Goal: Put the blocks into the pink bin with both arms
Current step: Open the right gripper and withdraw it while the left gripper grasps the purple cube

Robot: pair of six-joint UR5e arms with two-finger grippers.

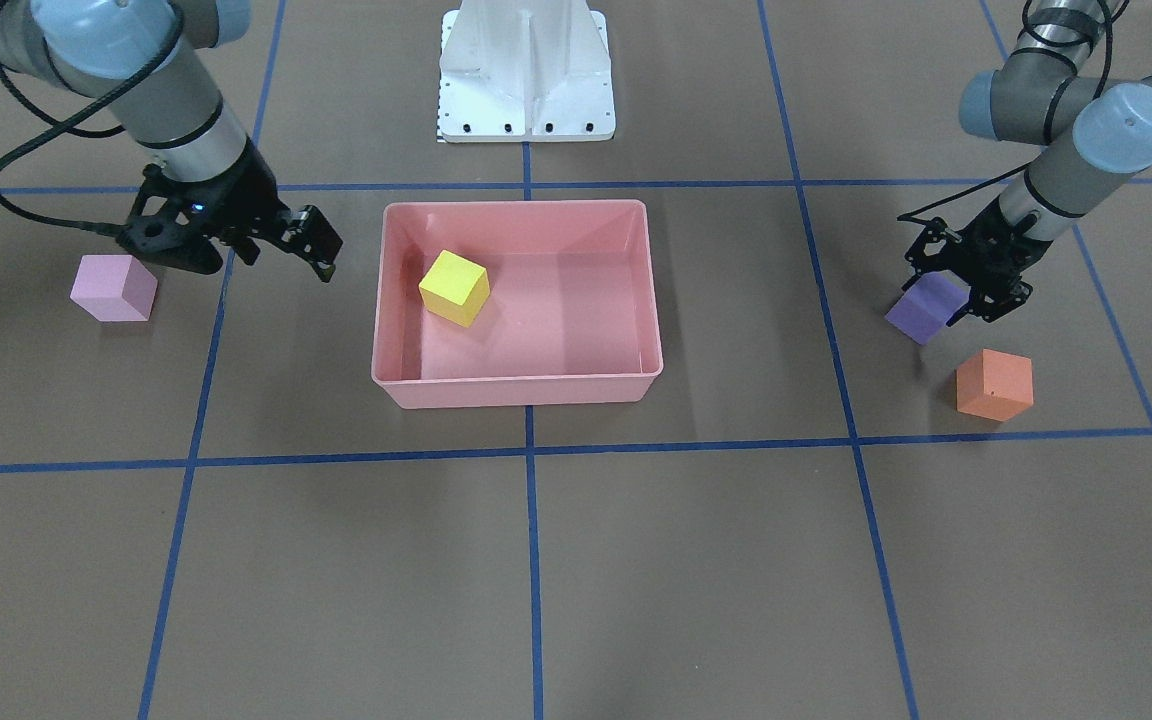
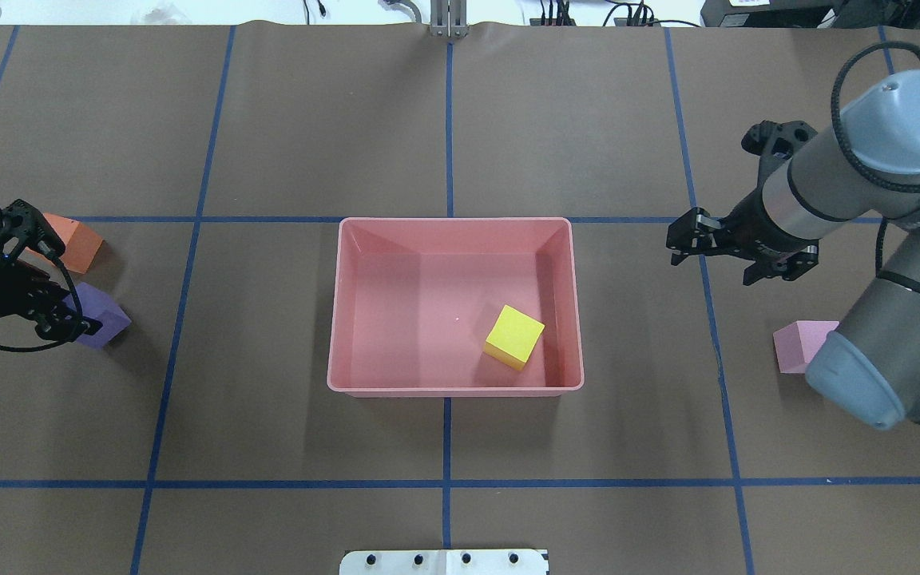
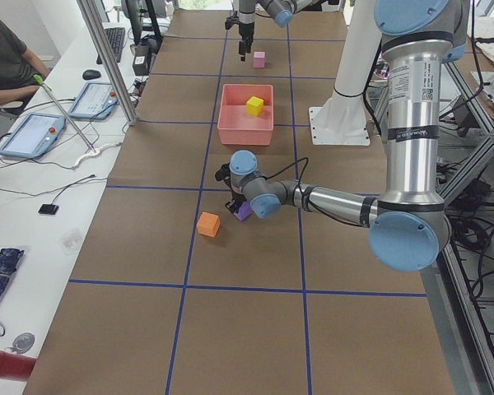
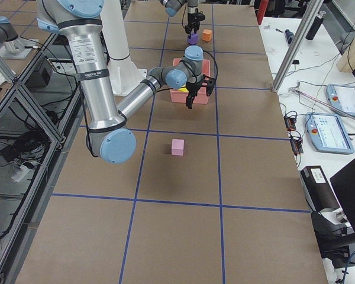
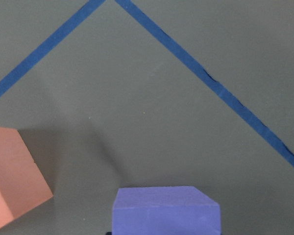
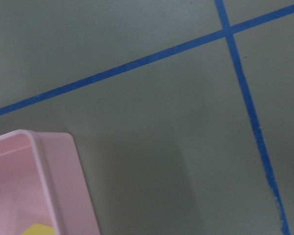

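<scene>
The robot's left gripper will release the purple block from above the pink bin's bottom, and the block will drop close beside the yellow block (image 1: 520,266).
The pink bin (image 1: 516,390) (image 2: 452,391) stands at the table's middle with the yellow block (image 1: 454,287) (image 2: 514,336) lying inside it. My left gripper (image 1: 958,296) (image 2: 77,311) is holding the purple block (image 1: 924,308) (image 2: 101,319) (image 5: 165,213), which is still on the table. The orange block (image 1: 994,385) (image 2: 73,239) (image 5: 10,181) lies right beside it. My right gripper (image 1: 321,250) (image 2: 677,242) is open and empty, just outside the bin's wall (image 6: 59,181). The light pink block (image 1: 114,288) (image 2: 799,343) lies on the table near the right arm.
The white pedestal (image 1: 526,70) (image 2: 444,561) stands at the robot's side of the table, behind the bin. Blue tape lines cross the brown table cover. An operator and tablets sit alongside the table's long edge in the left view.
</scene>
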